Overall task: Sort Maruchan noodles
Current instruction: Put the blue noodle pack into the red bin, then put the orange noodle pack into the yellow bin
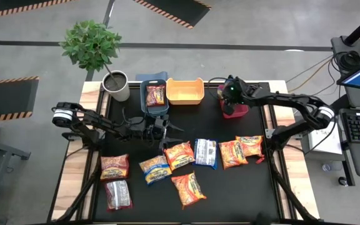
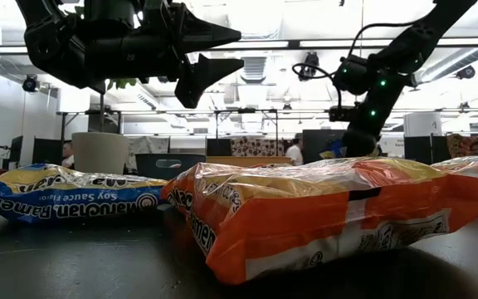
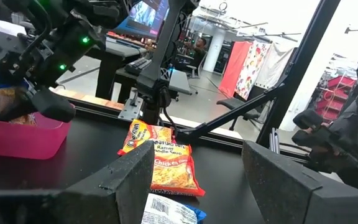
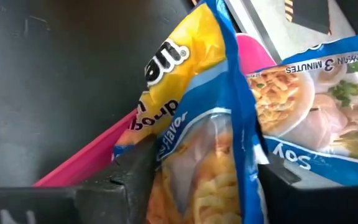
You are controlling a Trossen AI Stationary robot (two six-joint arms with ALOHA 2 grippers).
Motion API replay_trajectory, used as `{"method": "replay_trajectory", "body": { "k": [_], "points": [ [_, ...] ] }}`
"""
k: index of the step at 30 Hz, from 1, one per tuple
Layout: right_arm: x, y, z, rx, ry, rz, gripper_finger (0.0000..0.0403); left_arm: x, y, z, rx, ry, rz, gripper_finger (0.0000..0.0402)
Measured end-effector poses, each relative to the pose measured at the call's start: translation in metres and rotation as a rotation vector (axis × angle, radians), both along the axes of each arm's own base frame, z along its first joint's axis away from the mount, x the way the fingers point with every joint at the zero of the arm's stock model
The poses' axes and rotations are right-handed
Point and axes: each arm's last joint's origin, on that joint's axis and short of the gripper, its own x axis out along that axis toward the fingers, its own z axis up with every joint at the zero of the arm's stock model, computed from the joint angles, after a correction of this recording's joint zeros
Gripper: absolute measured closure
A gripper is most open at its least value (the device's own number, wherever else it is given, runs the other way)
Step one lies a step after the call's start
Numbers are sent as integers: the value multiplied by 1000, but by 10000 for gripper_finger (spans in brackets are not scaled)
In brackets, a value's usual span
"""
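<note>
The orange packet nearest to my left gripper, the one beside the blue packet, has a yellow name strip (image 1: 176,163) that this gripper should close on next.
Several Maruchan noodle packets lie flat across the table's near half, among them an orange one (image 1: 179,155), a blue one (image 1: 155,169) and a dark red one (image 1: 114,167). A further packet lies in the blue bin (image 1: 149,103). My right gripper (image 1: 230,100) hangs tipped down over the red bin (image 1: 236,112), its fingers apart on either side of a blue-and-yellow packet (image 4: 197,155). Another blue packet (image 4: 328,106) lies in that bin. My left gripper (image 1: 167,132) is open and level above the table's middle, with nothing between its fingers (image 3: 197,186). My right gripper comes slanting down from above, with the blue-and-yellow packet standing on edge between its fingers (image 4: 135,174). The packet's lower part reaches into the red bin (image 4: 98,158). Whether the fingers touch the packet, I cannot tell.
A yellow bin (image 1: 185,99) stands between the blue and red bins along the far edge. A potted plant (image 1: 115,86) stands at the far left corner. In the low view an orange packet (image 2: 322,216) fills the foreground.
</note>
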Motion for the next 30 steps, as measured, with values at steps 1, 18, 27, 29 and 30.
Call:
{"method": "replay_trajectory", "body": {
  "k": [1, 18, 27, 29, 30],
  "points": [
    [-1, 1, 2, -3, -3, 0, 202, 0, 0, 0, 0, 0, 0, 175],
    [-18, 11, 50, -194, -135, -137, 177, 0, 0, 0, -5, 3, -1, 175],
    [-13, 45, 74, -31, -592, 75, 177, 0, -10, -3, -125, 45, -39, 175],
    [-9, 54, 76, -59, -695, 159, 177, 0, -19, -3, -131, 45, -41, 175],
    [-8, 59, 77, -78, -748, 204, 177, -1, -24, -3, -132, 45, -32, 176]
  ]
}}
